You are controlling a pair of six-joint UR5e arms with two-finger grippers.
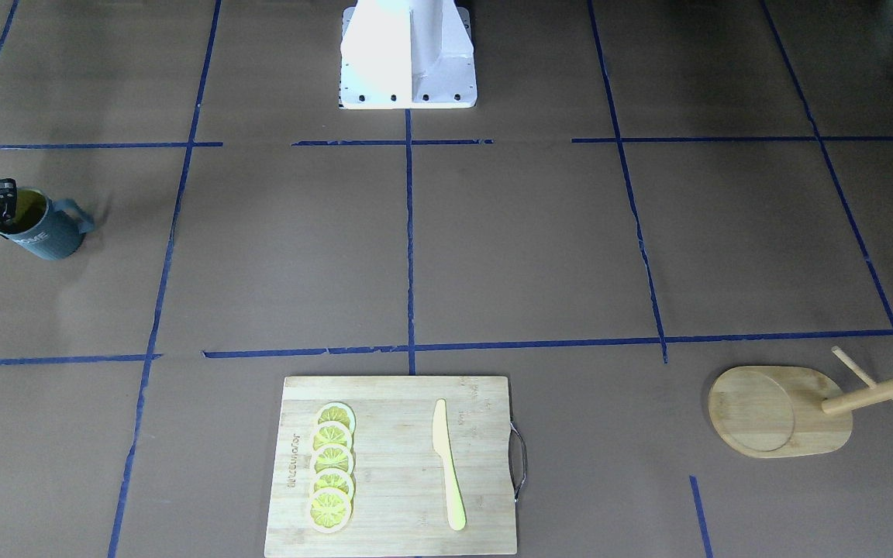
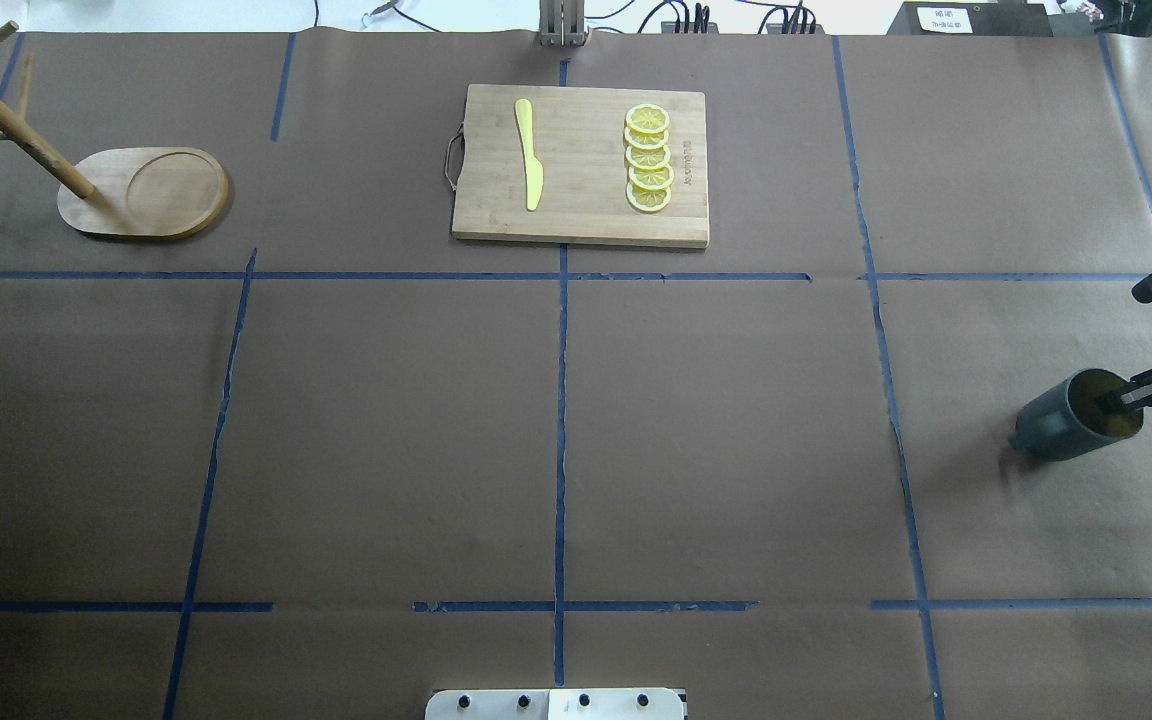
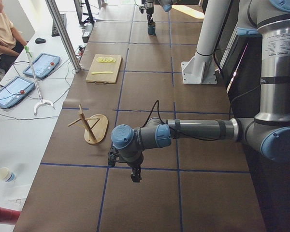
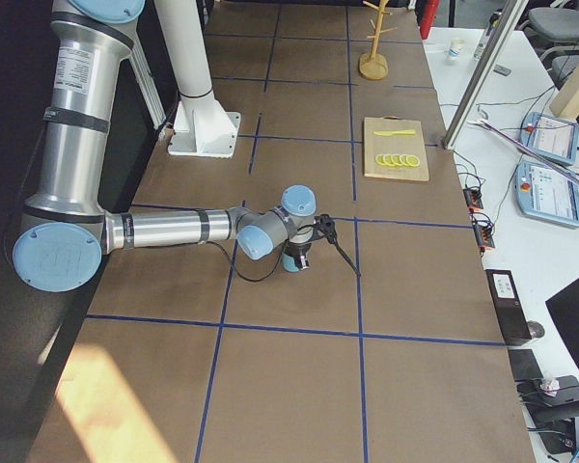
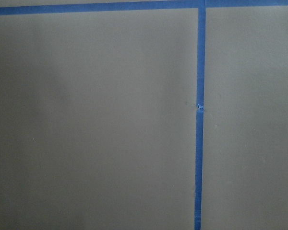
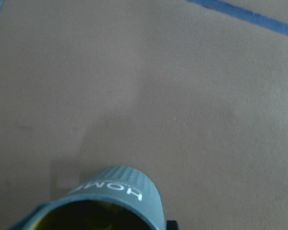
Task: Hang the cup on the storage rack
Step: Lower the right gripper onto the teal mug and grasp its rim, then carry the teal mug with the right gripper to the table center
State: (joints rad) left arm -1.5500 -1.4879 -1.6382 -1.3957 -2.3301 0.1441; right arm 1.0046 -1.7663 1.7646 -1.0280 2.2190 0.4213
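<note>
The robot's right gripper will release the cup on the blue tape line (image 1: pixel 407 248) between the white base and cutting board.
The cup (image 2: pixel 1071 420), dark blue-grey with a yellow inside, is at the table's far right and leans over. It also shows in the front-facing view (image 1: pixel 47 232) and, with its white "HOME" lettering, in the right wrist view (image 6: pixel 115 191). My right gripper (image 2: pixel 1123 398) is shut on its rim, one finger inside the cup. The storage rack (image 2: pixel 146 190), a wooden mug tree with an oval base, stands at the far left back (image 1: pixel 780 411). My left gripper (image 3: pixel 134 175) shows only in the exterior left view, high over bare paper; I cannot tell whether it is open or shut.
A bamboo cutting board (image 2: pixel 581 200) with a yellow knife (image 2: pixel 530 155) and several lemon slices (image 2: pixel 649 160) lies at the back middle. The robot's white base (image 1: pixel 408 54) is at the near middle edge. Blue tape lines (image 5: pixel 199 120) cross the brown paper.
</note>
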